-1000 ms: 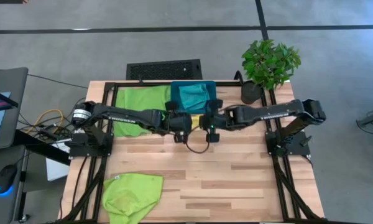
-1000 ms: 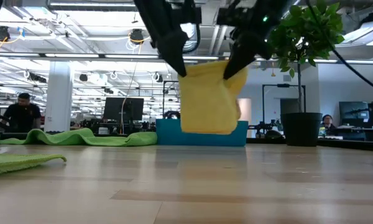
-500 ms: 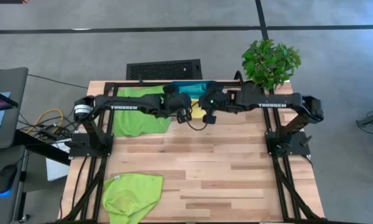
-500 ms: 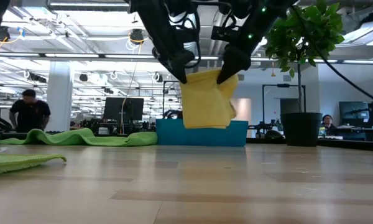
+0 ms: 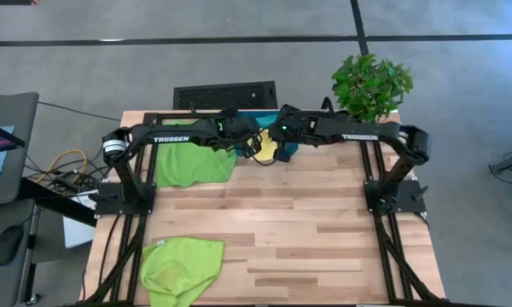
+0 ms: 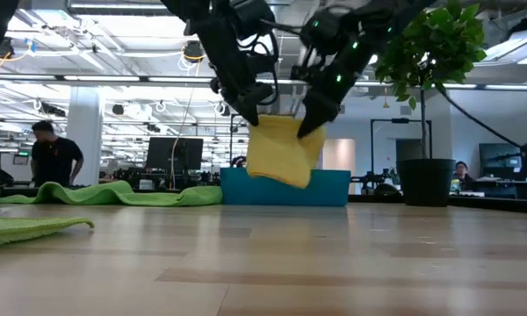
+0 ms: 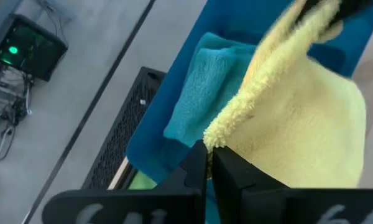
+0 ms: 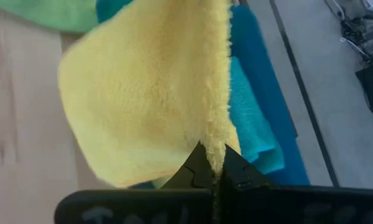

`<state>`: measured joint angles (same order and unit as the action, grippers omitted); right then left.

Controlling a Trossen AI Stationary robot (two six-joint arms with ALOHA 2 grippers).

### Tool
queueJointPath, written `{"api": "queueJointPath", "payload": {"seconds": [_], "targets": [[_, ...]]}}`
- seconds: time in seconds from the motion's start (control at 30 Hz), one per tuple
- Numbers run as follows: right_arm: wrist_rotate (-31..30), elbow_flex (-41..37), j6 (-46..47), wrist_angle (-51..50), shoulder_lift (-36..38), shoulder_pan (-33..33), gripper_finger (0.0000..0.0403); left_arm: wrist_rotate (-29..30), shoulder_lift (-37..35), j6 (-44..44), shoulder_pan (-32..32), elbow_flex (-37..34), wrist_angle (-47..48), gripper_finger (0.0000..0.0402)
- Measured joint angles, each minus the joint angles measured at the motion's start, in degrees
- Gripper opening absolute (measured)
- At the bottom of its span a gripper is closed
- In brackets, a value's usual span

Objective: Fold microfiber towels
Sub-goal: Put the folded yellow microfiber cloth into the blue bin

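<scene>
I should use my right gripper to let go of the yellow towel so that it rests on top of the folded teal towel inside the bin (image 5: 265,132) (image 8: 245,118).
A folded yellow towel (image 6: 277,154) hangs between my two grippers over the teal bin (image 5: 263,117) at the table's far edge. My left gripper (image 6: 250,114) is shut on its upper left corner and my right gripper (image 6: 307,130) on its upper right corner. A folded teal towel (image 7: 205,87) lies inside the bin. One lime green towel (image 5: 192,153) lies spread at the far left beside the bin. Another lime green towel (image 5: 181,264) lies crumpled at the near left corner. My left gripper pinches one end of the yellow towel's top edge (image 7: 216,132) between its two fingers, slanting down toward the table's far side. The towel hangs below, clear of the table. My right gripper pinches the other end of that top edge (image 8: 215,138) between its two fingers, also slanting down toward the far side. The edge runs slack between the two grippers, and the towel's lower end (image 6: 290,178) hangs tilted.
A potted plant (image 5: 371,85) stands at the far right corner, close to my right arm. The bin's front wall (image 6: 334,187) rises behind the hanging towel. The wooden tabletop (image 5: 307,230) lies bare in the middle and on the right.
Both grippers have carried the yellow towel from above the middle of the table toward the far edge, over the bin, staying shut. The towel has stayed lifted clear; its lower end now swings and hangs slanted.
</scene>
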<state>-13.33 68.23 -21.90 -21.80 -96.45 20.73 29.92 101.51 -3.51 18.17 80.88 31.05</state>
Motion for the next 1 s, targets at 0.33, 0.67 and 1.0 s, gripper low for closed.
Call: {"api": "queueJointPath", "payload": {"seconds": [0.33,0.67,1.0], "targets": [[-0.02,-0.15,-1.11,4.31,-1.06,1.42,0.0011,-1.82,-0.04,-0.68,3.09,-4.51,-5.66,0.0],[-0.1,-0.1,-0.67,6.48,-1.83,4.13,0.0011,-2.72,-0.13,-3.09,4.83,-4.77,-10.59,0.0],[-0.33,-0.11,-1.07,8.38,-2.16,4.29,0.0011,-4.25,0.86,-3.14,7.04,-4.71,-12.06,0.0]]}}
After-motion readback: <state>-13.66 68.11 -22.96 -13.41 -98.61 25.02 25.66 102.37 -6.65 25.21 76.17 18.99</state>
